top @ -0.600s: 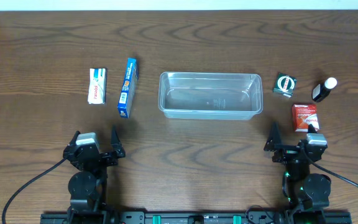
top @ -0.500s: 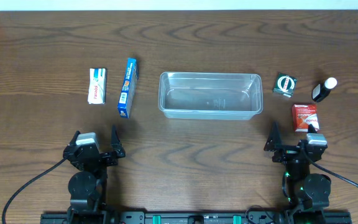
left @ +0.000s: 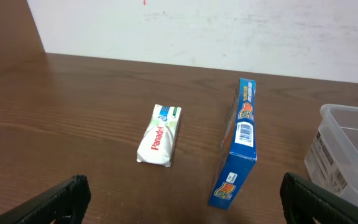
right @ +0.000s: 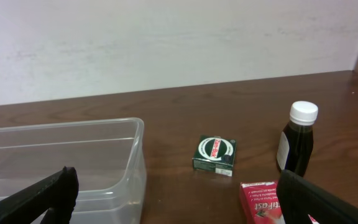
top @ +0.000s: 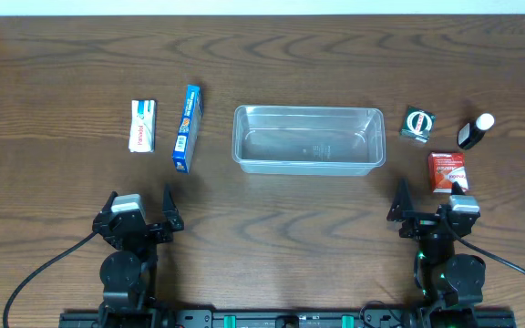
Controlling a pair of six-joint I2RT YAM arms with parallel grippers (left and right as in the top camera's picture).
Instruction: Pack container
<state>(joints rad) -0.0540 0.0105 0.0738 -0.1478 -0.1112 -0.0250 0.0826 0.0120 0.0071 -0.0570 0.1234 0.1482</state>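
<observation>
The robot's left gripper will next move to the middle of the blue box (top: 188, 122) (left: 246, 111) beside the white packet and close there.
The clear plastic container (top: 308, 138) lies empty at the table's middle; part of it shows in the left wrist view (left: 350, 149) and the right wrist view (right: 61, 165). Left of it stand a blue box (top: 186, 128) (left: 236, 149) and a white packet (top: 142, 126) (left: 160, 135). On the right are a green box (top: 417, 123) (right: 215, 154), a dark bottle with a white cap (top: 475, 130) (right: 297, 138) and a red box (top: 447, 171) (right: 263, 202). My left gripper (top: 138, 211) (left: 182, 199) and right gripper (top: 429, 202) (right: 179, 199) rest near the front edge, both open and holding nothing.
Cables run from both grippers out to the sides and toward the front edge (top: 44, 273). A pale wall (right: 166, 43) rises behind the table's far edge.
</observation>
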